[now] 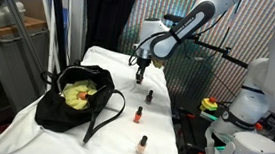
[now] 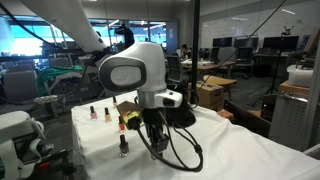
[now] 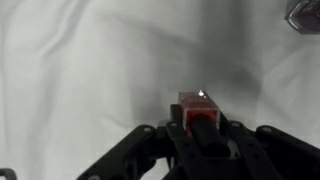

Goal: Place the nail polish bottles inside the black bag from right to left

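Next, I release the red nail polish bottle from my gripper on the yellow-green inside of the open black bag (image 1: 77,88).
My gripper (image 3: 198,122) is shut on a red nail polish bottle (image 3: 197,104), gripping its black cap, and holds it above the white cloth. In an exterior view the gripper (image 1: 141,75) hangs right of the black bag (image 1: 70,103), whose yellow-green inside shows at its open mouth. Several more nail polish bottles stand in a row on the cloth (image 1: 148,95), (image 1: 138,114), (image 1: 143,145). They also show in the exterior view with the gripper close up (image 2: 124,146), (image 2: 105,112). There the gripper (image 2: 155,140) partly hides the bag (image 2: 186,116).
The table is covered by a white cloth (image 1: 106,145). A white robot base and cables (image 1: 243,136) stand beside the table's edge. A dark red object (image 3: 305,12) sits at the wrist view's top right corner. Bag straps (image 2: 185,155) trail over the cloth.
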Robot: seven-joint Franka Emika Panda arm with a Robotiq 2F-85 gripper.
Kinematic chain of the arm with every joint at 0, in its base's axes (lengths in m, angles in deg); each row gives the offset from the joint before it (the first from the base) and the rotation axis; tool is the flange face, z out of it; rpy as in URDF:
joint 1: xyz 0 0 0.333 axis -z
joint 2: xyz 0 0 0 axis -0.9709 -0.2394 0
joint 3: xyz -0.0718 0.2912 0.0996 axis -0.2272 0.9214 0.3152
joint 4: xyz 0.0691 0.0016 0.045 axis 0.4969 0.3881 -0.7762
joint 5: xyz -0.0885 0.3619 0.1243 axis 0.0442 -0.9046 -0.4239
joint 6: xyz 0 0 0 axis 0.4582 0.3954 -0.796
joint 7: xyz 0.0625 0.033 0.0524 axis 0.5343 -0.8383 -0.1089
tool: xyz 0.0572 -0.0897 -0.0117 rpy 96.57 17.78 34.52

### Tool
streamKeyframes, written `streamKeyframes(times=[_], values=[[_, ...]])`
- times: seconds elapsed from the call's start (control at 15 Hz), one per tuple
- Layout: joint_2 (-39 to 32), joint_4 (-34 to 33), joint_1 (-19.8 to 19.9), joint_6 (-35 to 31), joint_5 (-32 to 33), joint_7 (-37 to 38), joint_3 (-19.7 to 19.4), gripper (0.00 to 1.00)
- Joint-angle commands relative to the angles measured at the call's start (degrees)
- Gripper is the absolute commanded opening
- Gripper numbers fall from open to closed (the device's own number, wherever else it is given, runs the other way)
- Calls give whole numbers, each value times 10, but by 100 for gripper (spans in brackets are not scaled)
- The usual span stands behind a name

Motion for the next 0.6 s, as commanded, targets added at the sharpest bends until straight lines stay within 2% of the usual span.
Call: streamKeyframes(times=[0.0,0.27,0.53], values=[[69,6,-41,28,68,62,-5,15],[116,-1,-73,44,133,113,20,15],[128,-20,-100,41,188,161,61,15]])
